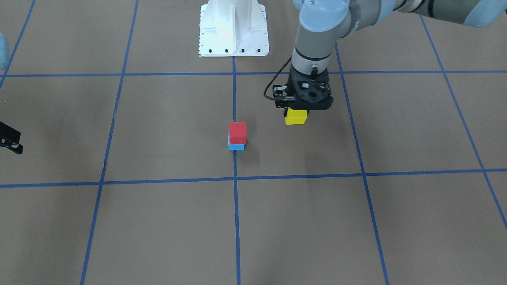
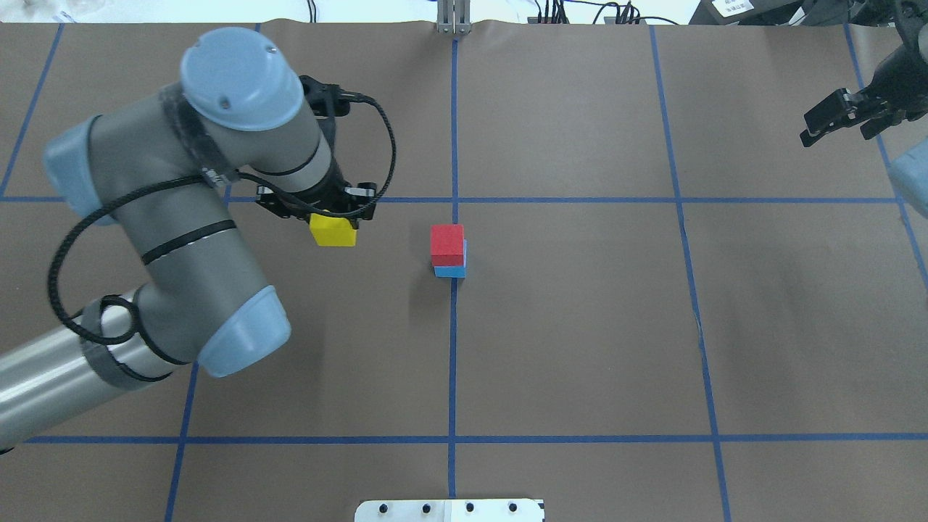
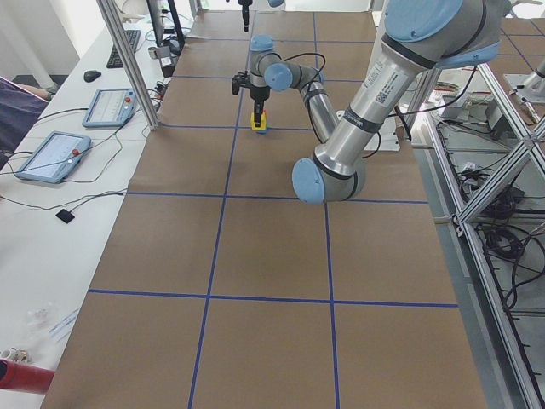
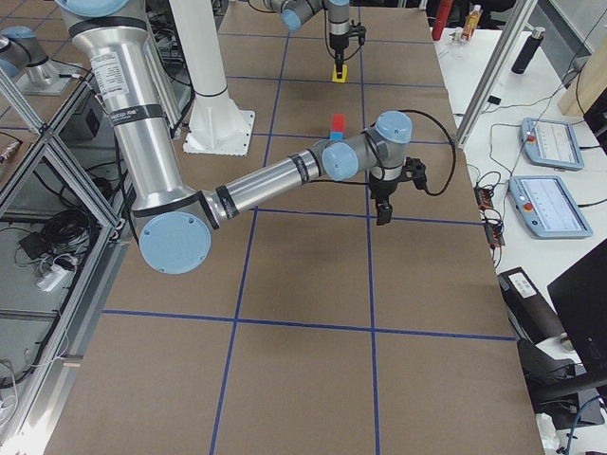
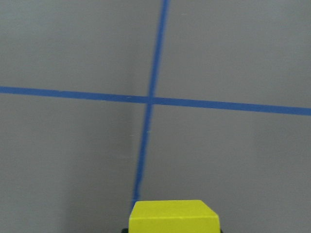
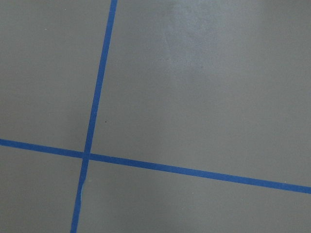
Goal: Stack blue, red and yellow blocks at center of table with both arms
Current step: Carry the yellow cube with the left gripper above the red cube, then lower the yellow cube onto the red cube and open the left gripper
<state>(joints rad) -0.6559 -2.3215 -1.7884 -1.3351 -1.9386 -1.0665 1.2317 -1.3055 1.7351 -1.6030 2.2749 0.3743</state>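
The yellow block, now held apart from the stack, will be released by my left gripper on top of the red block (image 1: 236, 126), so that it sits squarely over the blue one.
A red block (image 1: 237, 132) sits on a blue block (image 1: 236, 147) at the table's center, on the middle blue tape line; the stack also shows in the overhead view (image 2: 447, 244). My left gripper (image 1: 297, 111) is shut on a yellow block (image 1: 296, 117) and holds it above the table, off to the side of the stack and apart from it (image 2: 333, 230). The yellow block fills the bottom edge of the left wrist view (image 5: 174, 217). My right gripper (image 2: 834, 130) is open and empty, far out at the table's left side.
The white robot base plate (image 1: 233, 27) stands behind the stack. Blue tape lines (image 2: 453, 362) divide the brown table into squares. The right wrist view shows only bare table and a tape crossing (image 6: 86, 156).
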